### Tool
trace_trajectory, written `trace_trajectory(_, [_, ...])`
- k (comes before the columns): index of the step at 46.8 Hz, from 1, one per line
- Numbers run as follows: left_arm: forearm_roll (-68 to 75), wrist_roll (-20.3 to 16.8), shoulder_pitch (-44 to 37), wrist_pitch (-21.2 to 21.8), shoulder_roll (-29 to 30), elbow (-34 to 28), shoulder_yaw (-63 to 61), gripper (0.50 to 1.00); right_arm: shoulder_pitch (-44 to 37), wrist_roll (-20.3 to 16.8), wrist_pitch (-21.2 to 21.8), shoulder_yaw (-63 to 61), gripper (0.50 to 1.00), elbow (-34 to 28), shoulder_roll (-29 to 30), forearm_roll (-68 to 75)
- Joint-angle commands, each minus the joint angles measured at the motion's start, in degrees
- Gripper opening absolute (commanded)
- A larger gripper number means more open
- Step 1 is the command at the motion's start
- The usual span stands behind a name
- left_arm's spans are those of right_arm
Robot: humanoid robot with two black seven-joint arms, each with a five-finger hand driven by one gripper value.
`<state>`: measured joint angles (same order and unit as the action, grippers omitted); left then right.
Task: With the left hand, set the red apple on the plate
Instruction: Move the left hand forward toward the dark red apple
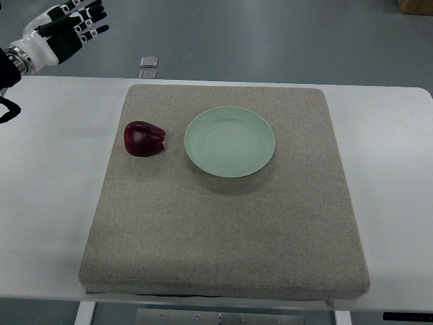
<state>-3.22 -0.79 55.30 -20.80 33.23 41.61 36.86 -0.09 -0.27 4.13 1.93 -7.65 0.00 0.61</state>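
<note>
The wide end of the red apple [134, 139] points away from the plate, and that is the end that my left gripper will close around.
A dark red apple [144, 139] lies on the grey fabric mat [223, 230], just left of a pale green plate [230, 142] that holds nothing. My left hand [74, 24] hovers at the top left corner, beyond the table's far edge and well up and left of the apple. Its black fingers are spread and hold nothing. The right hand does not show.
The mat rests on a white table [47, 203]. A small square object [149, 62] lies on the grey floor past the far edge. A brown box corner [416, 5] shows at the top right.
</note>
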Motion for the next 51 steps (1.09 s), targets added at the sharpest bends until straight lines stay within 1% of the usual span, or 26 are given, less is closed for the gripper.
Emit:
trace_trajectory(1, [0.06, -0.09, -0.01, -0.12, -0.71, 0.23, -0.03, 1.000, 0.00, 0.00, 0.00, 0.00, 0.932, 0.00, 0.00, 0.01])
trace_trajectory(19, [0.06, -0.17, 0.08, -0.12, -0.54, -0.12, -0.12, 1.000, 0.00, 0.00, 0.00, 0.00, 0.930, 0.00, 0.00, 0.01])
trace_trajectory(25, [1.02, -0.26, -0.10, -0.73, 0.52, -0.57, -1.70, 1.000, 0.00, 0.00, 0.00, 0.00, 0.932, 0.00, 0.00, 0.01])
trace_trajectory(30, [4.79, -0.35, -0.01, -0.82, 2.27, -0.92, -1.79, 1.000, 0.00, 0.00, 0.00, 0.00, 0.932, 0.00, 0.00, 0.09])
trace_trajectory(44, [17.72, -1.14, 1.13, -0.82, 2.36, -4.69, -1.79, 1.000, 0.00, 0.00, 0.00, 0.00, 0.932, 0.00, 0.00, 0.01])
trace_trajectory(51, [23.08, -1.23, 0.87, -1.08, 2.63, -2.59, -1.88, 1.000, 0.00, 0.00, 0.00, 0.00, 0.932, 0.00, 0.00, 0.09])
